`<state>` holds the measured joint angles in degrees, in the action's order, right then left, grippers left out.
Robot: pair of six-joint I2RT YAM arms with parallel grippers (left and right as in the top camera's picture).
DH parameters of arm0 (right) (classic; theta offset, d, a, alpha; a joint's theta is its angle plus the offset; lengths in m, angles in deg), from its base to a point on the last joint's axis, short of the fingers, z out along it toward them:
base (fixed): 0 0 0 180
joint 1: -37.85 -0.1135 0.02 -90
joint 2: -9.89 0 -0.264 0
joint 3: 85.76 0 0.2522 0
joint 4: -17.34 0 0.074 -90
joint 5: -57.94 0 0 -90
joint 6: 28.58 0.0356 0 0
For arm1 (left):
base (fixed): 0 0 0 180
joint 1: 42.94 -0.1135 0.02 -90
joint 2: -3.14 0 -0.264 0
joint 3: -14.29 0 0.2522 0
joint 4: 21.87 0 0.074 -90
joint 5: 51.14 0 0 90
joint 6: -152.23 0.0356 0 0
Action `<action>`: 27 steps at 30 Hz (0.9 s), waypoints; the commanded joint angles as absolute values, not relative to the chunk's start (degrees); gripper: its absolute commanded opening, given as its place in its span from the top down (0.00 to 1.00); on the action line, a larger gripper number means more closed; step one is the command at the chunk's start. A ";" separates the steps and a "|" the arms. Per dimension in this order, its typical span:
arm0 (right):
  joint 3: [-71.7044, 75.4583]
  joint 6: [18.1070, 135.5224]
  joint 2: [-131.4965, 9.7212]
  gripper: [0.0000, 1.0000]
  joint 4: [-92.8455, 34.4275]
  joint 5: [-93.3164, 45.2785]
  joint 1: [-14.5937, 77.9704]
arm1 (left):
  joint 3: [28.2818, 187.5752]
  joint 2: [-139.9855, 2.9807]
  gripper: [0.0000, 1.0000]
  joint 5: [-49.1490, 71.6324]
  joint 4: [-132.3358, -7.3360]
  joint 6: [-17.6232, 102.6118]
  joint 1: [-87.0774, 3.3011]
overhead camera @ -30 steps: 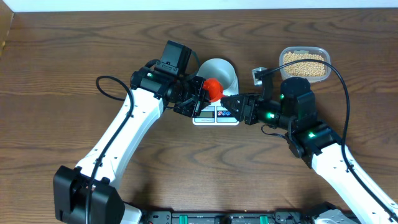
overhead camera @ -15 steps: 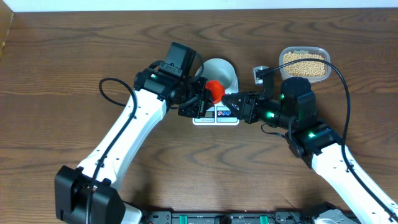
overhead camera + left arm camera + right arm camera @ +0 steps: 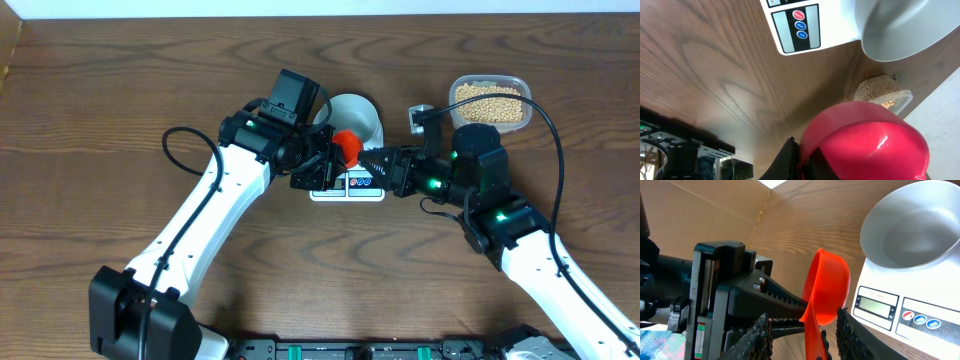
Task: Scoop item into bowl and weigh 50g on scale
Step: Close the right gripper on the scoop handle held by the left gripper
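Observation:
The robot's left gripper holds the red scoop by the rim of its bowl, so its right gripper should take the scoop's handle (image 3: 814, 336) before it carries the scoop to the tan beans.
A red scoop (image 3: 344, 146) hangs over the front left of the white scale (image 3: 350, 186), with my left gripper (image 3: 322, 166) shut on it; its bowl (image 3: 870, 142) fills the lower right of the left wrist view. My right gripper (image 3: 802, 317) is open, one finger on each side of the scoop's handle (image 3: 813, 332), with a gap on both sides. The white bowl (image 3: 362, 116) stands on the scale and looks bare inside (image 3: 910, 230). The tan beans (image 3: 490, 101) lie in a clear tub at the back right. The scoop's inside is in view and looks empty.
The scale's display (image 3: 877, 301) and round buttons (image 3: 921, 320) face the front edge, right below the two grippers. Both arms meet over the scale. A black cable (image 3: 180, 150) loops beside the left arm.
My right gripper's jaws have stayed open around the scoop's handle. The left arm has shifted slightly right and to the front, carrying the scoop with it.

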<state>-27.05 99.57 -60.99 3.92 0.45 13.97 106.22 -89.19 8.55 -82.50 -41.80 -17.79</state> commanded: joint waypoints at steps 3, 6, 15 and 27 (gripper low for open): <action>-26.09 99.07 -61.01 0.64 4.02 -0.03 13.41 | 106.38 -88.29 0.93 8.44 -82.63 -43.11 -17.83; -26.09 99.07 -61.01 0.68 4.02 -0.05 13.41 | 106.38 -88.29 0.92 8.44 -82.66 -43.11 -17.83; -26.09 99.07 -61.01 0.92 4.02 -0.03 13.41 | 106.38 -88.29 0.93 8.44 -82.63 -43.11 -17.83; -26.09 99.07 -61.01 0.82 4.00 -0.05 13.41 | 106.38 -88.29 0.93 8.44 -82.66 -43.09 -17.83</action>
<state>-27.05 99.66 -60.99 3.87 0.14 13.93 106.22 -89.19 8.55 -82.50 -42.63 -17.79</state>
